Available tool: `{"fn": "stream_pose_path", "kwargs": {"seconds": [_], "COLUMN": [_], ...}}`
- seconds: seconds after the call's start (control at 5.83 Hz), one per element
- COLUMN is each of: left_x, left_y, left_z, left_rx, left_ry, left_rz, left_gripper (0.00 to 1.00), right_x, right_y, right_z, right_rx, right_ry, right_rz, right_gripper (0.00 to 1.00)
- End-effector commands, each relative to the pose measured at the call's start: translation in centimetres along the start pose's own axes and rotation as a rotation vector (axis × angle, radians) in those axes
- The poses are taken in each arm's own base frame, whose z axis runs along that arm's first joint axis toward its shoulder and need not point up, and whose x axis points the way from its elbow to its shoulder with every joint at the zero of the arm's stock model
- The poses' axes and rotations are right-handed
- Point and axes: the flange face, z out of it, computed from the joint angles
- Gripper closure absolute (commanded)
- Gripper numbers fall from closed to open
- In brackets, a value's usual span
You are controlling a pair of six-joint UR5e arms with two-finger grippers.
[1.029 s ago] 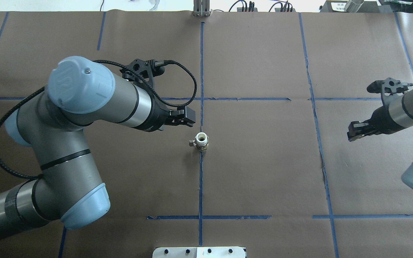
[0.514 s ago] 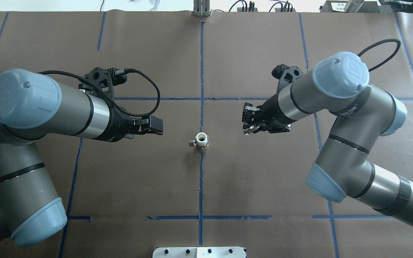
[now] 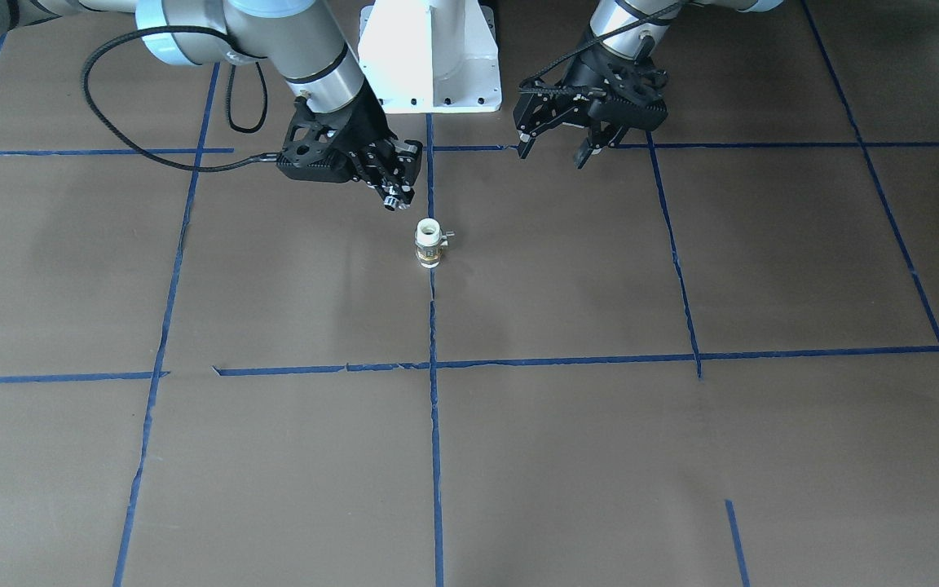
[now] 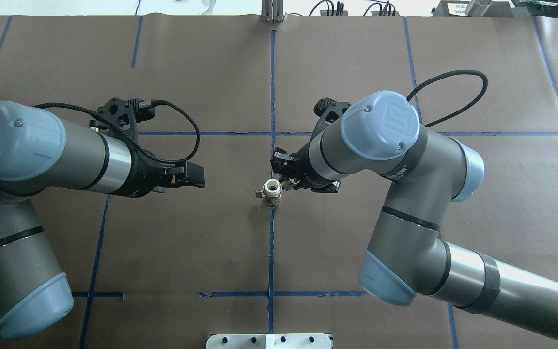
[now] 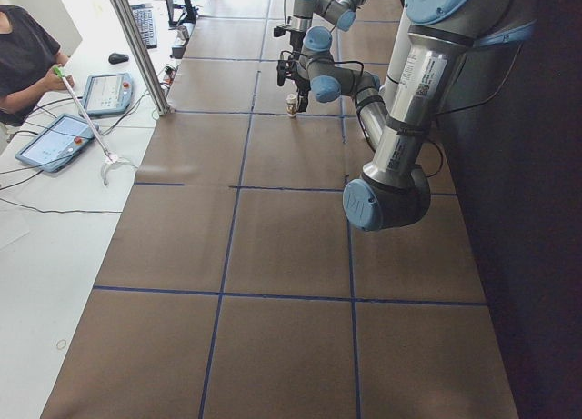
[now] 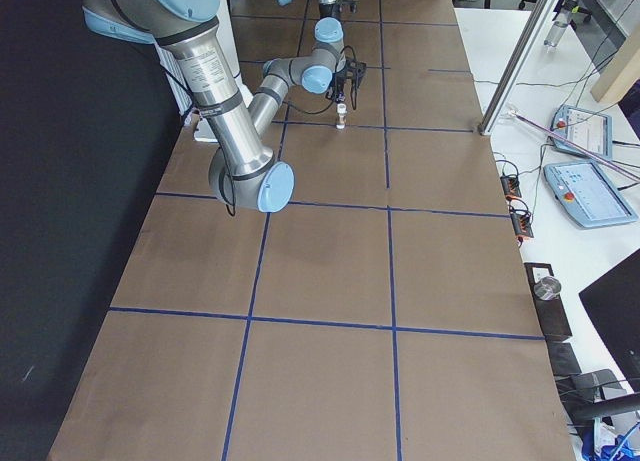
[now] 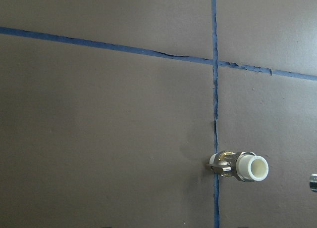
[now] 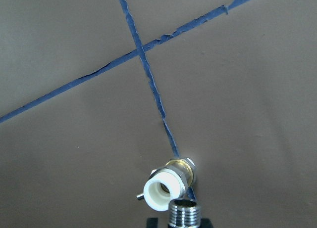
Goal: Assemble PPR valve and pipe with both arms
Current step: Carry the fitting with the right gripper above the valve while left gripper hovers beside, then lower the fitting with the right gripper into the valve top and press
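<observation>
I need to release the chrome pipe from my right gripper in the white open end of the PPR valve (image 3: pixel 428 228) (image 8: pixel 163 191).
The PPR valve (image 4: pixel 272 190) stands upright on the centre tape line, white open end up, brass band below, lever to the side; it also shows in the front view (image 3: pixel 429 243) and both wrist views (image 7: pixel 240 167) (image 8: pixel 168 183). My right gripper (image 4: pixel 286 182) is shut on the chrome pipe (image 8: pixel 183 213), held just beside and slightly above the valve; the pipe shows at its fingertips in the front view (image 3: pixel 390 201). My left gripper (image 4: pixel 196 175) is open and empty, well apart from the valve on its other side, fingers spread in the front view (image 3: pixel 553 153).
The brown table mat carries blue tape lines (image 4: pixel 272 252). The white robot pedestal (image 3: pixel 430 57) stands at the robot's side of the table. An aluminium post (image 4: pixel 272 9) is at the far edge. An operator (image 5: pixel 23 55) with tablets is beside the table.
My right arm has swung in from the right edge with the pipe to just beside the valve. My left gripper has drawn back leftward, away from the valve.
</observation>
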Motion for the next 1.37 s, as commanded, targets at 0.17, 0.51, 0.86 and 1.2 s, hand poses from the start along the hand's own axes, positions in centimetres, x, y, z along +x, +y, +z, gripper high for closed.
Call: {"fn": "stream_pose_path", "kwargs": {"seconds": [0.17, 0.51, 0.86, 1.2], "left_x": [-0.1, 0.0, 0.0, 0.0], "left_y": [0.1, 0.2, 0.2, 0.2], "left_z": [-0.3, -0.6, -0.6, -0.6], "left_rx": [0.0, 0.002, 0.002, 0.002], "left_ry": [0.001, 0.007, 0.007, 0.007], "left_rz": [-0.001, 0.001, 0.001, 0.001], "left_gripper": [0.1, 0.1, 0.1, 0.1], "right_x": [-1.8, -2.3, -2.2, -2.1], "right_y": [0.7, 0.4, 0.4, 0.3], "right_z": [2.8, 3.5, 3.7, 4.0], "right_rx": [0.018, 0.025, 0.027, 0.028], "right_ry": [0.028, 0.036, 0.041, 0.046], "right_rz": [0.013, 0.015, 0.016, 0.018], "right_gripper": [1.0, 1.0, 1.0, 1.0]}}
